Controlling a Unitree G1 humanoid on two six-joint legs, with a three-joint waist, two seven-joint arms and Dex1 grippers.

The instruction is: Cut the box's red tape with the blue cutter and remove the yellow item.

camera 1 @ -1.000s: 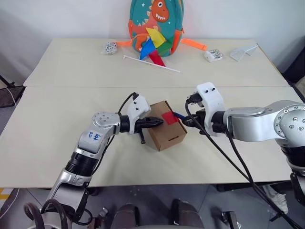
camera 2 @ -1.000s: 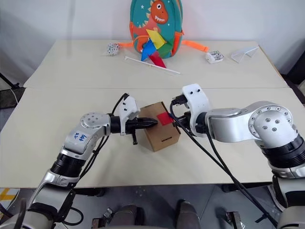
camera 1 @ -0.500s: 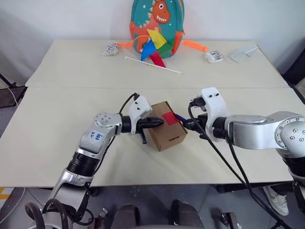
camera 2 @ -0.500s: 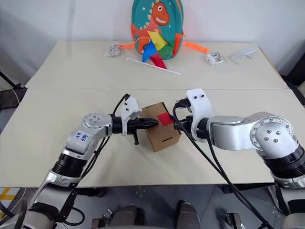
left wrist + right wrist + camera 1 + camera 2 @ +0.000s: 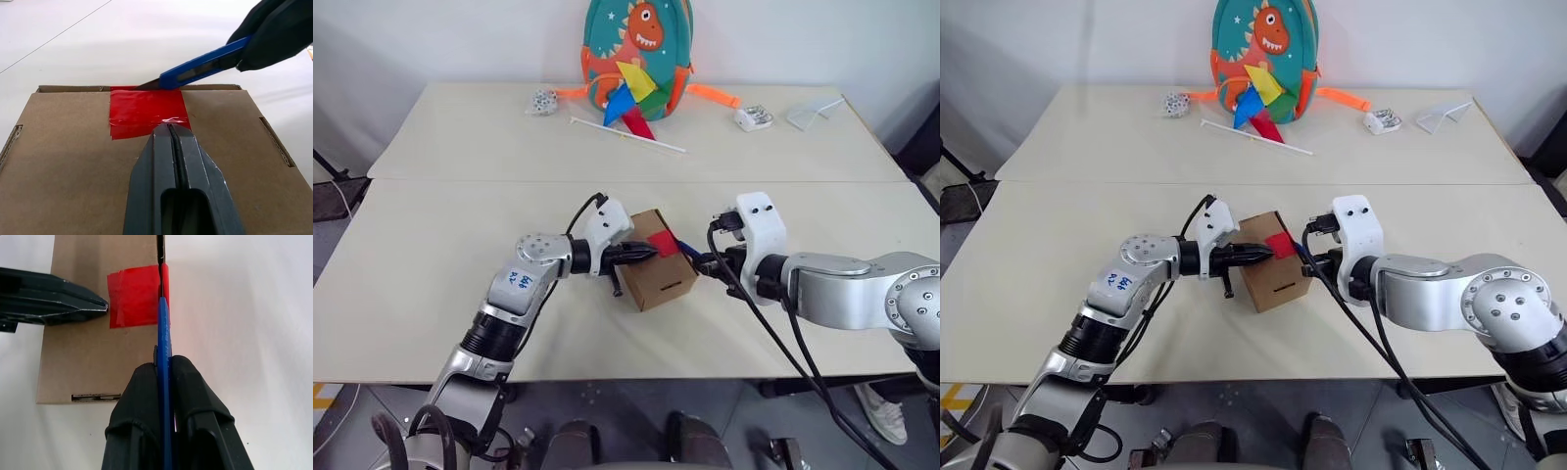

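Next, I release the blue cutter, its tip now at the box's seam, with my right gripper on the bare near table [image 5: 826, 286] under its silver forearm.
The brown box [image 5: 656, 266] lies at the middle of the near table, with the red tape [image 5: 144, 110] across its flap seam at the edge toward my right arm. My left gripper [image 5: 170, 128] is shut, and its tip rests on the box top at the tape's near border. My right gripper [image 5: 164, 365] is shut on the blue cutter [image 5: 164, 340]. The cutter's blade tip sits at the seam where the tape [image 5: 134, 298] folds over the box edge. The yellow pinwheel blade is in view.
At the far table's back stands a dinosaur backpack [image 5: 634, 44], and a colourful pinwheel [image 5: 631, 96] on a white stick leans at its foot. Small items lie at the back left [image 5: 541, 101] and back right [image 5: 754, 116]. Cables hang from my right wrist.
My right arm has sunk and drawn back slightly toward me, still holding the cutter at the tape. The left gripper stays on the box top. The view itself shifted a little.
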